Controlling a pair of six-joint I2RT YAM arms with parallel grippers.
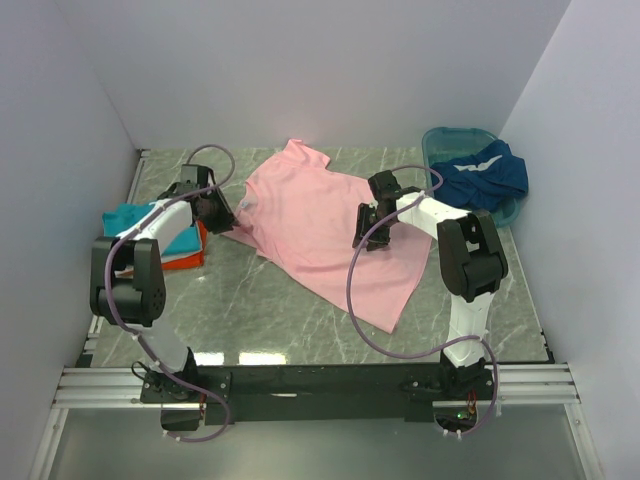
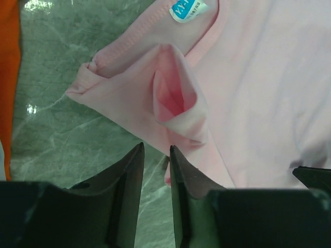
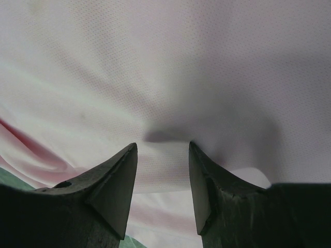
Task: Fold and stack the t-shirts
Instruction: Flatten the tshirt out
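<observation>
I will use my left gripper to take the raised fold (image 2: 168, 58) of the sleeve bunched beside the collar and draw the sleeve out flat before I fold the light pink t-shirt.
A light pink t-shirt (image 1: 320, 225) lies spread flat across the middle of the table, neck to the left. My left gripper (image 1: 218, 212) is at its left sleeve and collar. In the left wrist view the gripper (image 2: 156, 147) stands narrowly open just short of the bunched sleeve (image 2: 129, 93), and bare table shows between its fingers. My right gripper (image 1: 368, 228) is down on the shirt's body; close up it (image 3: 163, 145) is open, with a raised band of pink cloth (image 3: 165, 62) spanning between the fingertips. Folded teal (image 1: 125, 215) and orange (image 1: 185, 258) shirts lie at the left.
A teal plastic basin (image 1: 450, 133) stands at the back right with a dark blue, white-trimmed shirt (image 1: 485, 172) draped over it. White walls close in both sides and the back. The orange shirt (image 2: 8, 62) sits close to my left gripper. A blue neck label (image 2: 189, 9) faces up.
</observation>
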